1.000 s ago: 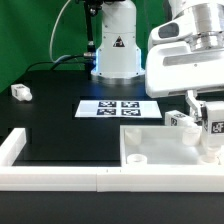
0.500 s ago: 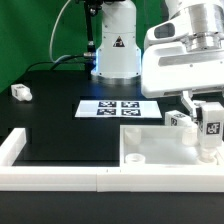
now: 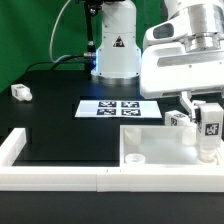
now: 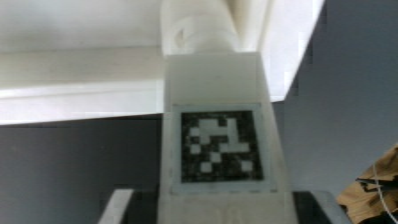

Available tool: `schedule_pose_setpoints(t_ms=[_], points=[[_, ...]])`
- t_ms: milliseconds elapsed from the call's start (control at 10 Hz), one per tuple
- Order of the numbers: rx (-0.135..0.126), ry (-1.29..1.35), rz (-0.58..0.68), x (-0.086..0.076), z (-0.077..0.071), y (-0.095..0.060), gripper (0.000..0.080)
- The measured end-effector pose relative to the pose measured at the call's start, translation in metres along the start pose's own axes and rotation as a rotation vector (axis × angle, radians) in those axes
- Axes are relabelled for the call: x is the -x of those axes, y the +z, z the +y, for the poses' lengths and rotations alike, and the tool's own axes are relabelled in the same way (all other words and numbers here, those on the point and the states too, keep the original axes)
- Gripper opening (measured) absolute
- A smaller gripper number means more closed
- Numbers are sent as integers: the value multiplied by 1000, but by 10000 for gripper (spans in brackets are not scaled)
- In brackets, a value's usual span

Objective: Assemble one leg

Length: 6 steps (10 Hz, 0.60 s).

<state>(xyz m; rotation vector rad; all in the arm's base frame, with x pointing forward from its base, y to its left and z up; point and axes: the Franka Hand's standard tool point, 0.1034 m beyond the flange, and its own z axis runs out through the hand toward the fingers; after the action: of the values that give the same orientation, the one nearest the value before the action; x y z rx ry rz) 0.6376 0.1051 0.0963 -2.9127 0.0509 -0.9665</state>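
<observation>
Next, I release the leg upright in the white panel's front corner (image 3: 207,158), across from the open round socket.
My gripper (image 3: 208,112) is shut on a leg (image 3: 209,132), a chunky white peg with a black-and-white tag. It holds the leg upright at the right side of the large white square panel (image 3: 160,146), with the lower end down at the panel's surface. I cannot tell whether the end sits in a socket. In the wrist view the leg (image 4: 221,110) fills the middle between my fingers (image 4: 135,206), and the panel (image 4: 80,70) lies beyond it. A second leg (image 3: 178,120) lies just behind the panel. A third leg (image 3: 20,92) lies at the far left.
The marker board (image 3: 117,108) lies in the middle of the black table. White border rails (image 3: 60,178) run along the front and up the left side. The robot base (image 3: 116,50) stands at the back. A round socket (image 3: 136,158) shows at the panel's front left corner.
My gripper with the leg has shifted slightly toward the exterior view's left and a little lower over the last second. It has been still for the last half second.
</observation>
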Motion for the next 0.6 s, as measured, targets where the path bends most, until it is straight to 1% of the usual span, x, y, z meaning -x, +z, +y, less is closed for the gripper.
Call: schedule_pose_setpoints(t_ms=[100,300,500,600], points=[[1,0,3,0,0,1,287],[2,0,-13,7,1,5,287],[2,-5,-24,16,-3,10,287],[8,6,-21,18,-4,10,287]])
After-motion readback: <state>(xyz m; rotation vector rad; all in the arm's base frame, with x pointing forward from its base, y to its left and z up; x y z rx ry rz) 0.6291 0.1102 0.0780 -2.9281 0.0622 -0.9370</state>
